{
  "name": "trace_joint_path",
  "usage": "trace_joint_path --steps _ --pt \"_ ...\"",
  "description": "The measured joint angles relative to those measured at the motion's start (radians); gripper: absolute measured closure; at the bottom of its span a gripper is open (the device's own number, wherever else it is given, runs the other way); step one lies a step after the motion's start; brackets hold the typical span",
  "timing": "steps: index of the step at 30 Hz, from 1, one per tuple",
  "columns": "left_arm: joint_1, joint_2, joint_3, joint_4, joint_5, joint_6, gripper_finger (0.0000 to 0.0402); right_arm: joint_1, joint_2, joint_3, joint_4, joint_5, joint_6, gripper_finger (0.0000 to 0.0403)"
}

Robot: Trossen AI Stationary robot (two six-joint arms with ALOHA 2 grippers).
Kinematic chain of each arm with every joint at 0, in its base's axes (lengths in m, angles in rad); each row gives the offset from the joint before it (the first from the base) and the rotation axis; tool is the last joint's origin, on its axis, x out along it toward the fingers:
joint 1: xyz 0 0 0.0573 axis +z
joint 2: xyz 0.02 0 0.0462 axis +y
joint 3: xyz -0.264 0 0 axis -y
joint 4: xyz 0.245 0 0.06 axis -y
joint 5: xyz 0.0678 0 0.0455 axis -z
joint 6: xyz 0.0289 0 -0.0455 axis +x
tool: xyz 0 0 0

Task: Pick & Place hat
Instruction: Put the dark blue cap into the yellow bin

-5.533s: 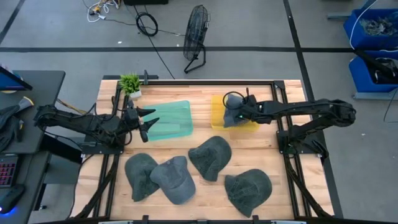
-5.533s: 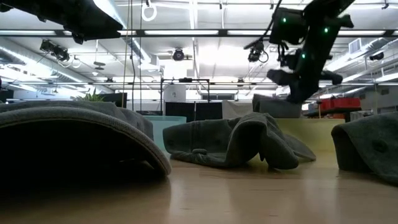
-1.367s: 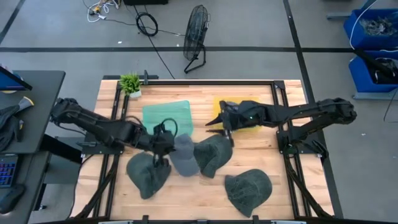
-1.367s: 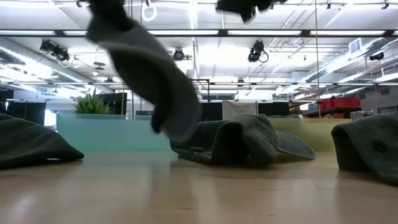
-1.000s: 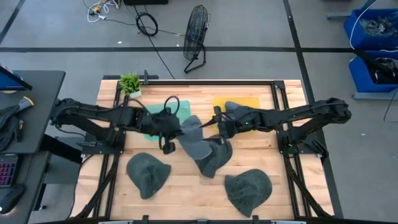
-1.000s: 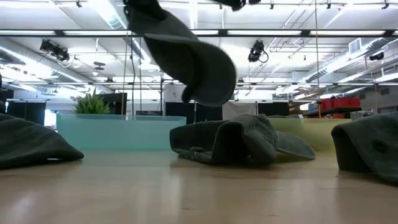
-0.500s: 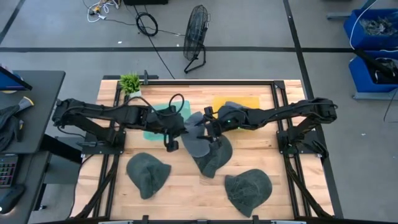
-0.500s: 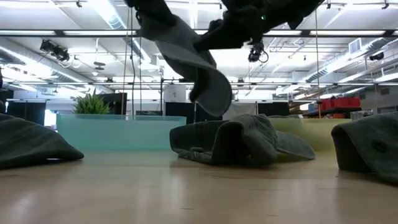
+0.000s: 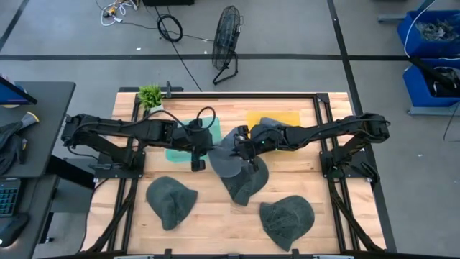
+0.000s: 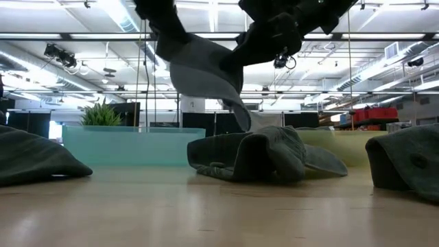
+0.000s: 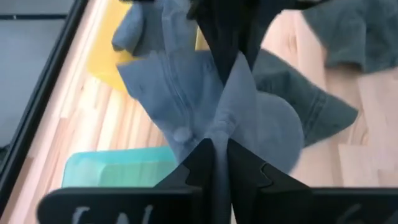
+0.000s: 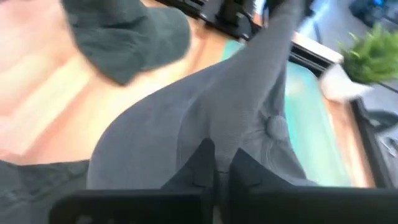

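Next, my right gripper sets the grey hat around the middle of the yellow tray [image 9: 274, 127].
A grey hat [image 9: 224, 160] hangs in the air over the middle of the table, held between both grippers. My left gripper [image 9: 203, 150] is shut on it from the left and my right gripper [image 9: 238, 150] from the right. In the low view the hat [image 10: 202, 68] is clear of the table, its brim [image 10: 240, 113] drooping. Another dark hat [image 9: 248, 183] lies on the wood right below. The teal tray [image 9: 180, 152] lies under my left arm. The yellow tray [image 9: 287, 117] holds one hat [image 9: 267, 128]. My left gripper pinches a raised fold of the hat's crown [image 11: 221, 134] between its two fingers, beside the top button [image 11: 181, 134]. The fingers come slanting down from the table's left. The hat is lifted clear. My right gripper pinches another fold of the crown [image 12: 219, 134] between its two fingers, a little from the top button [image 12: 275, 127]. It comes roughly level from the table's right, facing the left gripper. The cloth spreads out below and past the fingers.
Two more dark hats lie near the front edge, one at the left [image 9: 170, 201] and one at the right [image 9: 287, 219]. A small green plant [image 9: 151, 95] stands at the far left corner. Black frame rails run along both sides of the table.
My right gripper has moved toward the table's left, up to the lifted hat, and has shut on its crown. My left gripper has shut on the hat and moved toward the table's middle. The hat is clear of the table, now held from both sides.
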Motion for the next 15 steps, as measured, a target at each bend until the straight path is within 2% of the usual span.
trace_joint_path --steps 5,10,13,15 --pt "0.000 0.018 0.000 -0.031 -0.002 -0.003 0.0321 0.003 0.000 0.000 -0.007 0.134 -0.008 0.0384" --pt "0.000 0.029 0.001 -0.027 -0.025 -0.015 0.0278 0.005 -0.031 -0.001 -0.040 0.148 -0.115 0.0395" --pt "-0.001 0.021 0.001 -0.032 -0.097 -0.070 0.0258 0.006 -0.080 0.019 -0.160 0.199 -0.118 0.0394" --pt "0.000 0.001 0.000 -0.054 -0.135 -0.071 0.0251 0.004 -0.119 0.055 -0.334 0.264 -0.113 0.0396"
